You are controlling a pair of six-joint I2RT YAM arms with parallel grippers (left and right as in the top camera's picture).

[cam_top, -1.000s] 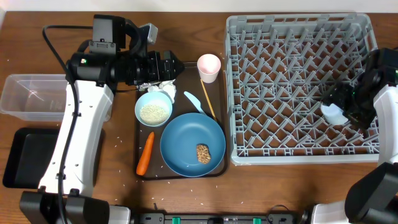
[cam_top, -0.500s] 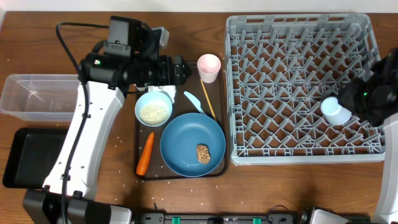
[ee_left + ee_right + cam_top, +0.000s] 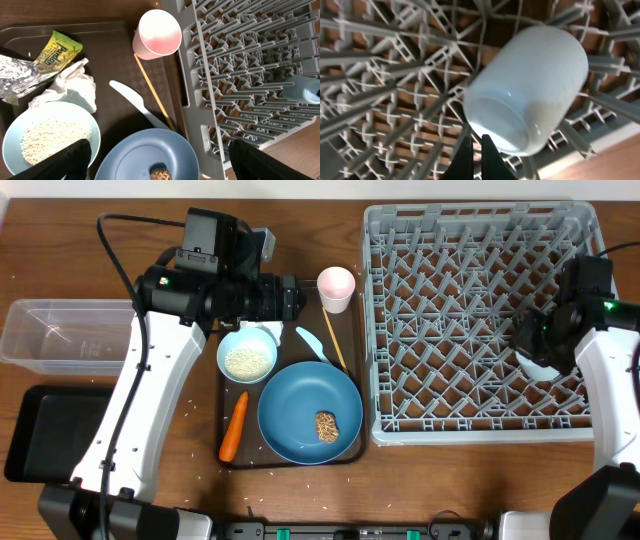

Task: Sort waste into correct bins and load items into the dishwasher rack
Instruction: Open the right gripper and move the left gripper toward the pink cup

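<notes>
My left gripper moves over to the pink cup next and then closes on the pink cup's rim (image 3: 320,286) (image 3: 140,42), on the side that faces the yellow wrapper.
My right gripper (image 3: 476,161) is shut on nothing, its tips just beside the light blue cup (image 3: 525,105), which lies on its side among the pegs of the grey dishwasher rack (image 3: 470,433). My left gripper (image 3: 160,167) hangs open over the brown tray. Below it are the blue plate (image 3: 145,155) with a brown chunk (image 3: 160,173), the rice bowl (image 3: 47,137), knife (image 3: 137,102), chopsticks (image 3: 155,95), pink cup (image 3: 157,34), foil (image 3: 17,75), yellow wrapper (image 3: 56,50) and tissue (image 3: 70,90). A carrot (image 3: 234,425) lies left of the plate.
A clear tub (image 3: 60,335) and a black tray (image 3: 40,430) sit at the table's left edge. The brown serving tray (image 3: 290,345) lies between them and the rack. Rice grains are scattered on the wood around it.
My right gripper has let go of the light blue cup, shut, and now sits over it in the rack. My left arm has shifted right, over the back of the tray.
</notes>
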